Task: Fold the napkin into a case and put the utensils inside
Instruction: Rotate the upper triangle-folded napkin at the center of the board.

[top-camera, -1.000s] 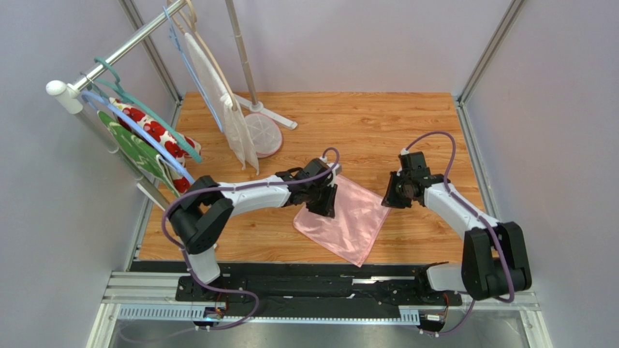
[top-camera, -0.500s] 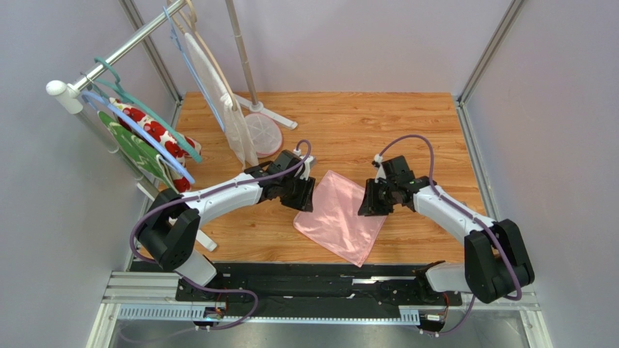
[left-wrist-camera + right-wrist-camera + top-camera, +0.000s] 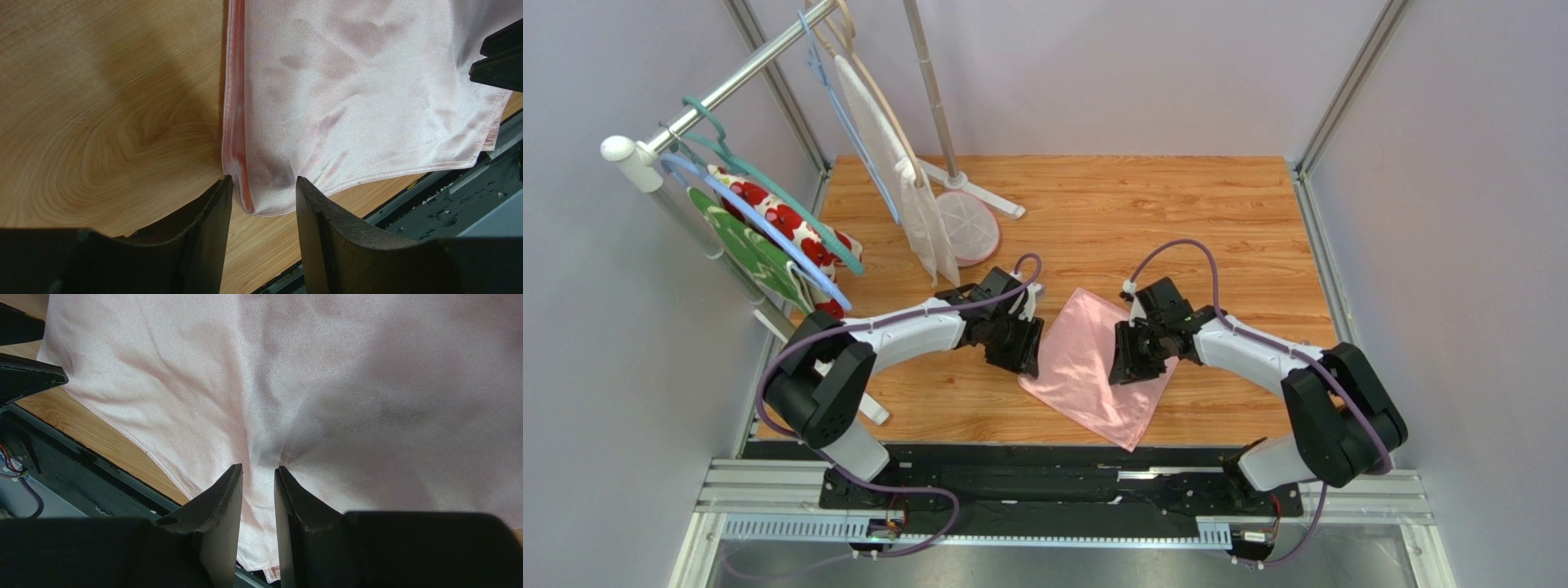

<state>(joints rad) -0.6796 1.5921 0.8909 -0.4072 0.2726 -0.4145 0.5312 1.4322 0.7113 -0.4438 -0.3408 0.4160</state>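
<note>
The napkin sits crooked, one corner toward the black rail, so the robot's left gripper will grab its doubled corner [image 3: 1027, 382] and turn the napkin straight before folding.
The pink napkin [image 3: 1081, 368] lies flat on the wooden table, one corner near the front rail. In the left wrist view its doubled left edge and corner [image 3: 245, 184] sit between the tips of my left gripper [image 3: 261, 187], which is open and low over the wood. In the top view that left gripper [image 3: 1020, 355] stands at the napkin's left corner. My right gripper [image 3: 1128, 364] hovers over the napkin's right half. Its jaws [image 3: 258, 471] stand narrowly open above slightly puckered napkin cloth [image 3: 344, 386]. The utensils are out of view.
A clothes rack [image 3: 707, 104] stands at the left with hangers, a red-flowered white cloth [image 3: 787, 227], a green cloth [image 3: 744, 251] and a hanging white cloth [image 3: 903, 184]. Its straight feet [image 3: 967, 227] rest on the table. A black rail [image 3: 1063, 472] runs along the near edge.
Both grippers have opened wider. The left gripper slid left off the napkin to its left corner. The right gripper moved left onto the napkin's right half.
</note>
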